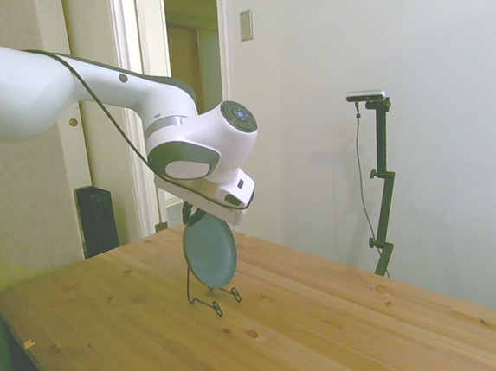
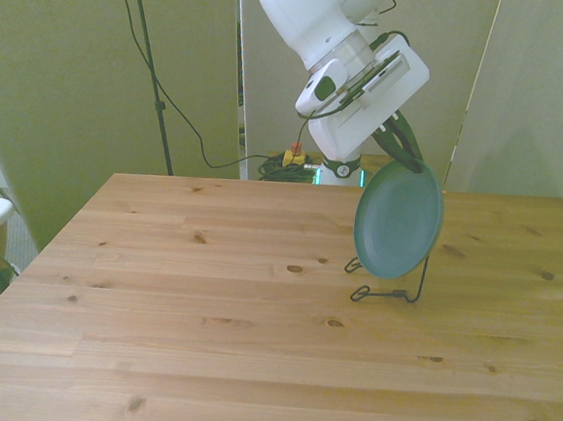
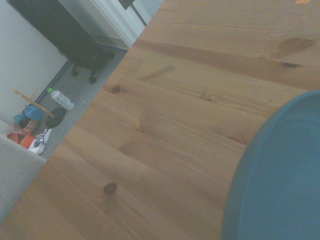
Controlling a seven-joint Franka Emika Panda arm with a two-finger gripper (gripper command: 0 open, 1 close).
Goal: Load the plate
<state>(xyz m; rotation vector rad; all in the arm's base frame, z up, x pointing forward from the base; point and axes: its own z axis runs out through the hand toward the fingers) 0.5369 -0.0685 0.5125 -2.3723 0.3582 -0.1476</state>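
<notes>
Next, my gripper releases the teal-green plate, now hanging nearly on edge over the stand, in the black wire plate stand [image 2: 399,299], between the stand's front feet and its upright.
The teal-green plate [image 1: 209,250] [image 2: 398,220] hangs nearly on edge, held at its top rim, with my gripper [image 2: 408,163] [image 1: 195,216] shut on it. Directly under it stands a black wire plate stand [image 2: 386,295] [image 1: 213,300] on the wooden table. The plate's lower edge sits low between the stand's front feet and its upright, which the plate partly hides. Whether the plate touches the wire, I cannot tell. In the wrist view the plate [image 3: 280,175] fills one corner above the table boards.
The wooden table [image 2: 205,312] spreads wide on the front view's left and toward the camera. Past the table's far edge are a dark speaker-like box [image 1: 96,217], cables and small items on the floor [image 3: 35,120].
</notes>
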